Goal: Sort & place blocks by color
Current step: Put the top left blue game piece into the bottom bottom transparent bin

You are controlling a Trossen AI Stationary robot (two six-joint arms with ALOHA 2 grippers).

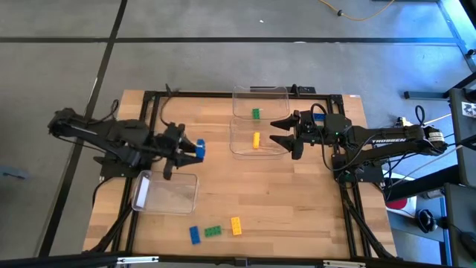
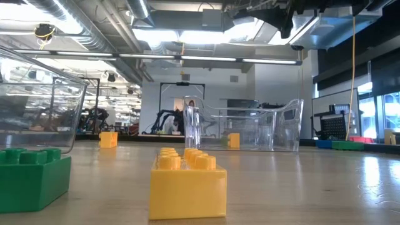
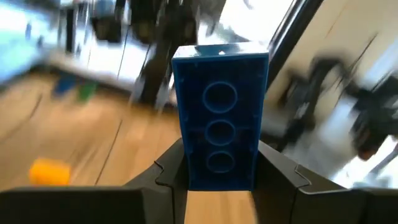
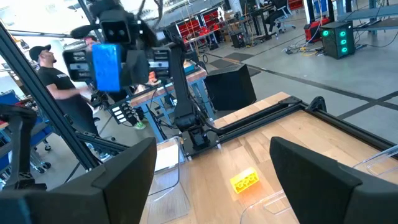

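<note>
The left gripper needs to release the blue brick on the bottom of the empty clear bin (image 1: 159,196). The blue brick is now above the table beyond it.
My left gripper (image 1: 192,150) is shut on a blue brick (image 3: 219,115), above the table just beyond an empty clear bin (image 1: 165,192). The brick also shows in the high view (image 1: 199,149) and the right wrist view (image 4: 107,65). My right gripper (image 1: 277,132) is open and empty beside two clear bins: the far one (image 1: 260,100) holds a green brick (image 1: 256,113), the nearer one (image 1: 242,145) a yellow brick (image 1: 256,140). A blue brick (image 1: 194,234), a green brick (image 1: 213,231) and a yellow brick (image 1: 236,225) lie by the near edge. My left gripper pinches the blue brick by its two long sides (image 3: 186,168), near one end, between its two fingers. The brick's hollow underside faces the wrist camera, and most of its length sticks out past the fingertips (image 3: 168,168). The brick is lifted clear of the table.
The wooden table (image 1: 297,201) has a black frame along its edges. Another yellow brick lies on the wood between the empty bin and the two filled bins. In the low view the near green brick (image 2: 31,178) and yellow brick (image 2: 187,184) stand in front. A person (image 4: 59,81) stands beyond the table.
</note>
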